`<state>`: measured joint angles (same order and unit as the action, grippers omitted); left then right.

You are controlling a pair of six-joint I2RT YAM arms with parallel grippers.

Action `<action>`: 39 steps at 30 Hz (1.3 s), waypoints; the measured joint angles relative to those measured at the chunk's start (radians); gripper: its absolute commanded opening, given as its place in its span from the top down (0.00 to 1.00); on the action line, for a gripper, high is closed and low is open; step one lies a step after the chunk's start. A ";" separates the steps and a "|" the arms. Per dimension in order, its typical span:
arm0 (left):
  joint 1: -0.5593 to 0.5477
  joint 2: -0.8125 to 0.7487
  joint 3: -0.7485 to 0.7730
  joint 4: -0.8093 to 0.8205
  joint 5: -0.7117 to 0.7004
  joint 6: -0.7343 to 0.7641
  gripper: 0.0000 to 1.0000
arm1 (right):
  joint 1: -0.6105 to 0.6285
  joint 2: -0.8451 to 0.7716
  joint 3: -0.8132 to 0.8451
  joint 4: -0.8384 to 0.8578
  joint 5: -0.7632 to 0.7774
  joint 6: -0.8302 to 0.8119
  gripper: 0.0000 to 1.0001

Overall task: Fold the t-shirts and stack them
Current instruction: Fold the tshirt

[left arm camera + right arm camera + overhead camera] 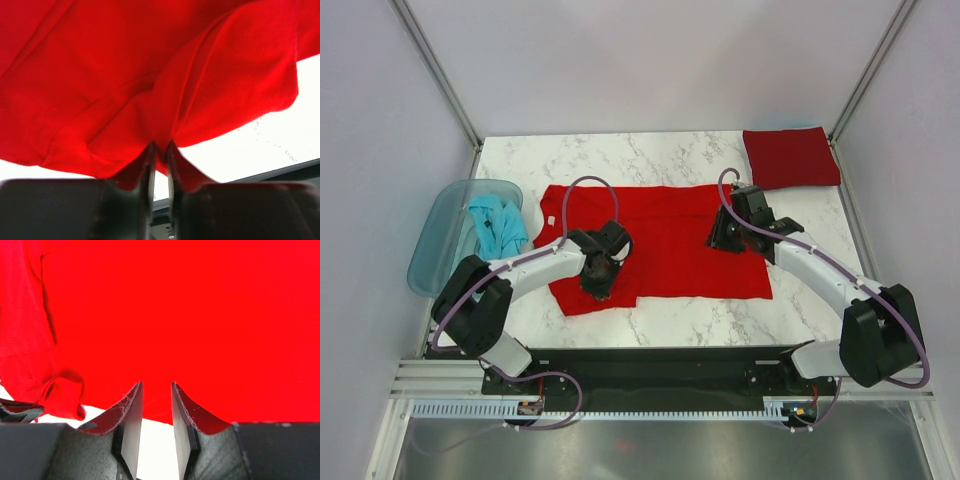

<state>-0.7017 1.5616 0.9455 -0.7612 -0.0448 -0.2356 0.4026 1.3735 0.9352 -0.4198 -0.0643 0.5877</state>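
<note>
I will next move my right gripper to the bright red t-shirt's near corner (770, 296), the one farthest from the clear blue bin, and close it there.
A bright red t-shirt (670, 245) lies spread on the marble table, partly folded. My left gripper (598, 285) is at its near left hem and is shut on a pinch of the cloth; in the left wrist view (160, 149) the red fabric (150, 75) bunches up into the closed fingertips. My right gripper (723, 240) sits over the shirt's right part. In the right wrist view (157, 390) its jaws stand a little apart over the flat red cloth (190, 315), with nothing pinched. A folded dark red t-shirt (790, 157) lies at the far right corner.
A clear blue bin (435, 245) stands at the left table edge with a crumpled light blue t-shirt (498, 225) in it. Bare marble (620, 155) shows behind the shirt and along the near edge. Frame posts rise at the far corners.
</note>
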 measured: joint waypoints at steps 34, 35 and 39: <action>-0.001 -0.038 0.066 -0.054 -0.171 0.053 0.98 | -0.116 0.075 0.027 -0.077 0.314 0.224 0.60; -0.001 -0.046 0.069 -0.056 -0.186 0.060 0.98 | -0.120 0.103 0.045 -0.089 0.329 0.230 0.60; -0.001 -0.083 0.084 -0.058 -0.232 0.089 0.98 | -0.130 0.154 0.068 -0.135 0.378 0.254 0.60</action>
<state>-0.7025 1.4788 1.0290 -0.8196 -0.2764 -0.1467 0.2726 1.5276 1.0027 -0.5549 0.3141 0.8413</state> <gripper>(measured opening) 0.029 0.398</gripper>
